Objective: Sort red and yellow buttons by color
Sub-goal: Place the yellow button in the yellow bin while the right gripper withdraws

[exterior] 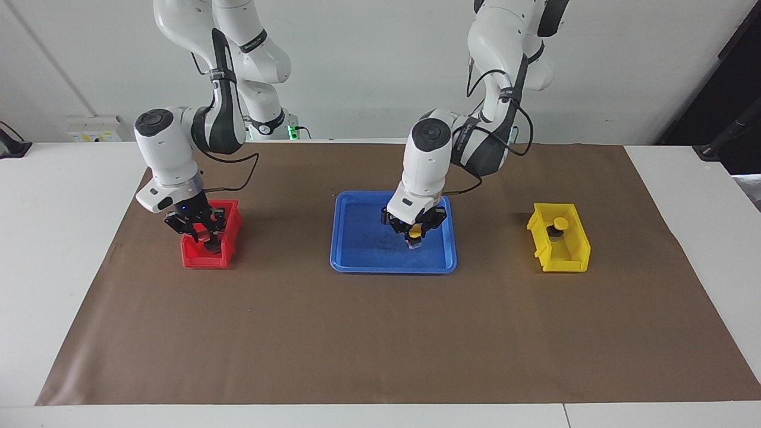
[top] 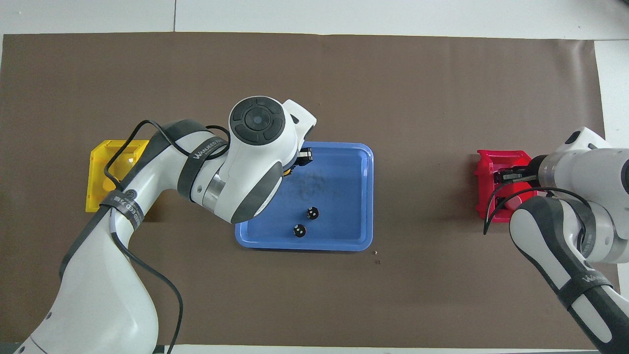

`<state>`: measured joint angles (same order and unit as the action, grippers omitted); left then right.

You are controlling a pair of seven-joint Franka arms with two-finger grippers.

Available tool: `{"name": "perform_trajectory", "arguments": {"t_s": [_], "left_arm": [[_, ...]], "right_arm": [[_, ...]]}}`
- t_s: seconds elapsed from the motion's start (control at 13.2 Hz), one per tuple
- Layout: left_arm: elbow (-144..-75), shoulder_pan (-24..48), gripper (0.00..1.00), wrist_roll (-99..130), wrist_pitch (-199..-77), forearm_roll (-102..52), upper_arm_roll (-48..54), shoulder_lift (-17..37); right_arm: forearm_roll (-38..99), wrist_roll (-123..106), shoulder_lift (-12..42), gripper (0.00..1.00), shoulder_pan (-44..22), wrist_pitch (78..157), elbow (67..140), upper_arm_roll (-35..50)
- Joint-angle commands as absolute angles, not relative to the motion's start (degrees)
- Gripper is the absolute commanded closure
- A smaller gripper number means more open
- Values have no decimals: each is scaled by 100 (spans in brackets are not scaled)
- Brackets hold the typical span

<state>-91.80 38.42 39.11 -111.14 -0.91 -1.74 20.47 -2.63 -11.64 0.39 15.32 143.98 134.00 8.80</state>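
Note:
Next, my left gripper drops the yellow button in the far half of the yellow bin (top: 117, 165), next to the other one.
My left gripper (exterior: 414, 233) is low in the blue tray (exterior: 362, 249) and shut on a yellow button (exterior: 415, 232), which has a dark base. In the overhead view the left wrist hides it, apart from a sliver of yellow. The other yellow button (exterior: 560, 224) stands in the yellow bin (exterior: 574, 249). My right gripper (exterior: 205, 235) reaches down into the red bin (exterior: 196, 257), with something dark at its tip. A red cap shows in the red bin in the overhead view. The right gripper also shows in the overhead view (top: 506, 176), over the red bin (top: 496, 160).
Two dark cylinders (top: 312, 213) (top: 299, 230) stand in the blue tray (top: 344, 196), on the part nearer to the robots. The yellow bin (top: 105, 162) is at the left arm's end of the brown mat and the red bin at the right arm's end.

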Motion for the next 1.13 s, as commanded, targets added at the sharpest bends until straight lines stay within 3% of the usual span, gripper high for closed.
{"name": "perform_trajectory", "arguments": {"t_s": [0.0, 0.45, 0.53, 0.6, 0.75, 1.06], "left_arm": [[-8982, 3351, 99, 3222, -10277, -62, -193, 1584], [-9026, 1339, 99, 312, -9966, -62, -193, 1274], [-9096, 1014, 99, -119, -10036, -62, -193, 1266], [-9236, 776, 99, -480, -10185, -62, -193, 1240], [-9797, 519, 99, -764, -10772, -62, -193, 1029], [-10739, 492, 99, -773, -11714, -62, -193, 809]], "right_arm": [[-158, -1362, -18, 46, 1582, 14169, 13247, 923], [-167, -1371, 9, 36, 1582, 13222, 12544, 932], [-167, -1362, -26, 26, 1573, 12871, 12307, 940], [-167, -1345, -96, 22, 1573, 12423, 12009, 958], [-132, -1301, -359, 0, 1591, 11361, 11298, 958], [-114, -1266, -404, 0, 1670, 9372, 9706, 914]]}}
